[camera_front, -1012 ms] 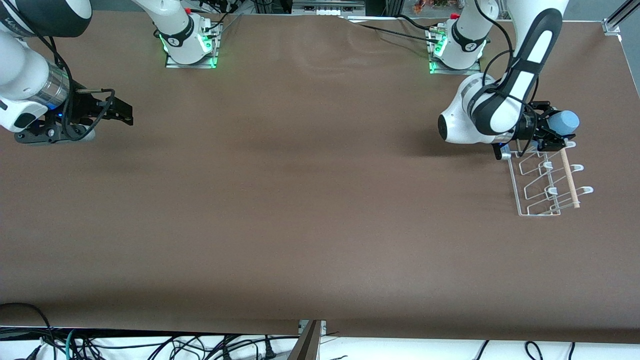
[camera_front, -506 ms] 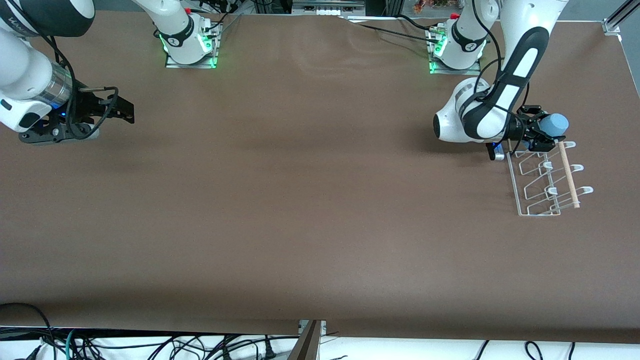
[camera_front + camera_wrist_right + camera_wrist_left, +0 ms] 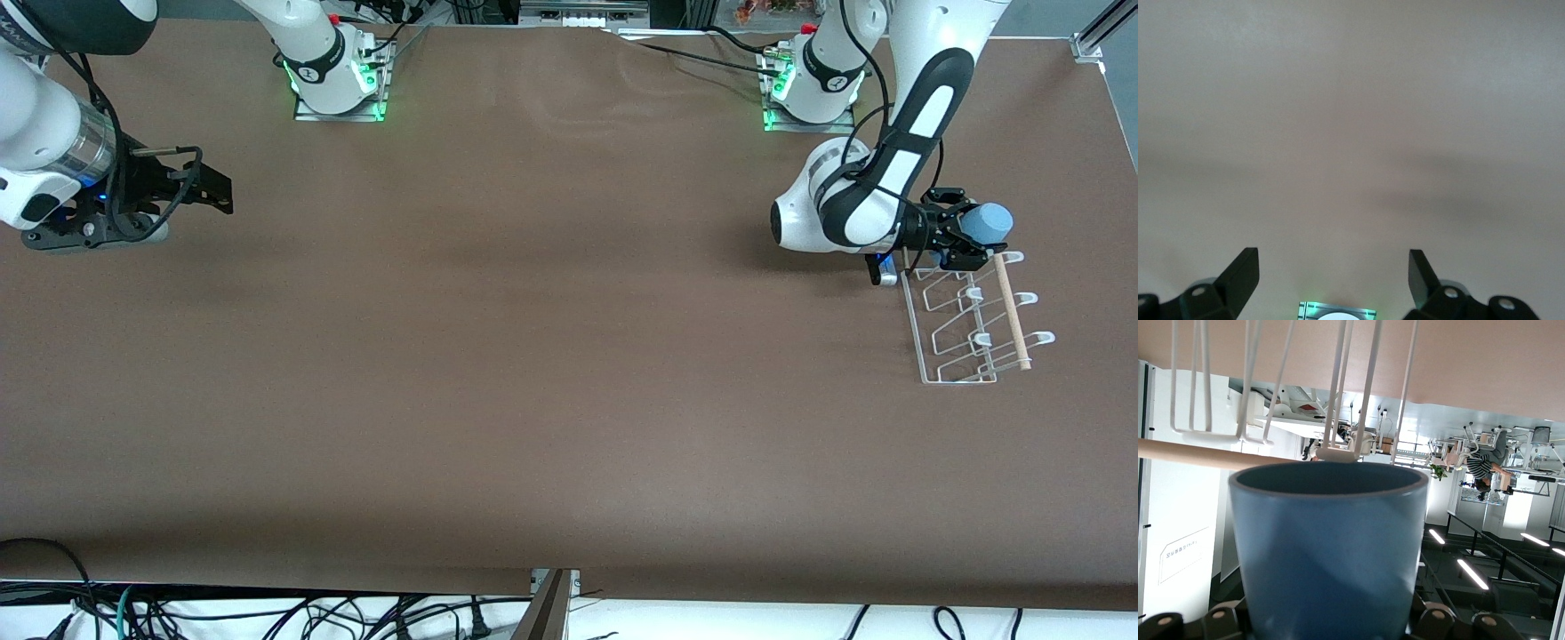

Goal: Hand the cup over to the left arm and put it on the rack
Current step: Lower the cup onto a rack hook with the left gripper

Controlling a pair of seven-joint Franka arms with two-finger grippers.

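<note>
My left gripper should release the light-blue cup on the end of the white wire rack [image 3: 942,273] nearest the arm bases.
My left gripper [image 3: 965,235] is shut on the light-blue cup [image 3: 989,220] and holds it upside down, low over the end of the white wire rack [image 3: 958,331] farthest from the front camera. In the left wrist view the cup [image 3: 1331,547] fills the frame with its open mouth toward the rack's wire loops [image 3: 1341,387] and the wooden dowel [image 3: 1191,453]; a white peg tip sits right at the cup's rim, and I cannot tell whether they touch. My right gripper [image 3: 213,192] is open and empty, waiting above the table at the right arm's end [image 3: 1331,273].
The rack's wooden dowel [image 3: 1011,307] runs along the rack's side toward the table's edge. The two arm bases [image 3: 338,80] [image 3: 813,89] stand along the edge farthest from the front camera. The brown table [image 3: 551,338] is bare between the arms.
My left gripper has sunk a little with the cup and shifted slightly toward the right arm's end, closer to the rack. My right gripper has drifted slightly.
</note>
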